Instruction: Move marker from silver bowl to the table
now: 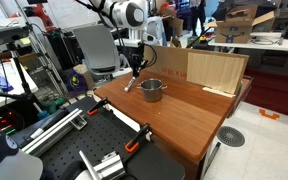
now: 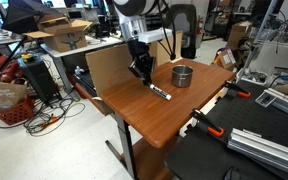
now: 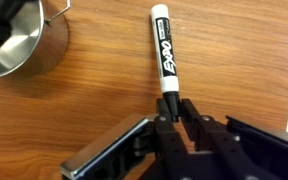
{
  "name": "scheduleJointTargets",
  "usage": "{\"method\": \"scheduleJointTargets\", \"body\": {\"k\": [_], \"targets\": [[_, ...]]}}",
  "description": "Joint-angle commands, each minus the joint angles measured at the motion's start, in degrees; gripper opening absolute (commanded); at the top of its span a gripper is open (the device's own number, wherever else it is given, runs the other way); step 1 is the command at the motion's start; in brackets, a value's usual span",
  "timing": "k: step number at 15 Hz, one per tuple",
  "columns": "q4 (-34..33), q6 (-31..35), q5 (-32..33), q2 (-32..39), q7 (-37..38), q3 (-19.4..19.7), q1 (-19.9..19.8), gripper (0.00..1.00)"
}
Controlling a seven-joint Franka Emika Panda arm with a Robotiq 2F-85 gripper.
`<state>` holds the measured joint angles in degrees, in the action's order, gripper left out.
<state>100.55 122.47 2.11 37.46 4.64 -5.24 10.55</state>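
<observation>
Next, I let go of the marker on the bare wood (image 1: 132, 85) (image 3: 167, 60) beside the silver bowl, close to the edge of the table.
The marker (image 3: 164, 55) is a white stick with dark print and a dark end. It is held tilted just above the wooden table (image 3: 234, 60), outside the silver bowl (image 3: 9, 45). My gripper (image 3: 170, 112) is shut on its dark near end, one finger on each side. In both exterior views the gripper (image 2: 142, 72) (image 1: 134, 70) is low over the table beside the bowl (image 2: 183, 75) (image 1: 152, 90). The marker (image 2: 161, 95) (image 1: 130, 85) reaches out from the fingers over the wood. The bowl looks empty in the wrist view.
A pale upright plywood board (image 1: 216, 70) (image 2: 106, 68) stands along the table's far side. Clamps and metal rails (image 1: 102, 160) (image 2: 264, 145) lie on the black bench against the table. Desks and boxes fill the background.
</observation>
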Motion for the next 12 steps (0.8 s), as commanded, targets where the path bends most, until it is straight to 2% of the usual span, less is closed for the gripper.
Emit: {"method": "scheduleJointTargets", "body": {"k": [1, 9, 10, 12], "targets": [[-3.75, -2.10, 2.28, 3.16, 1.21, 1.15, 1.59, 0.05], [-8.74, -4.30, 2.63, 7.66, 0.97, 1.41, 1.98, 0.05], [-9.38, -4.88, 2.47, 7.97, 1.02, 1.37, 1.98, 0.39], [-10.27, -5.40, 2.59, 8.46, 1.44, 1.54, 2.18, 0.52]]}}
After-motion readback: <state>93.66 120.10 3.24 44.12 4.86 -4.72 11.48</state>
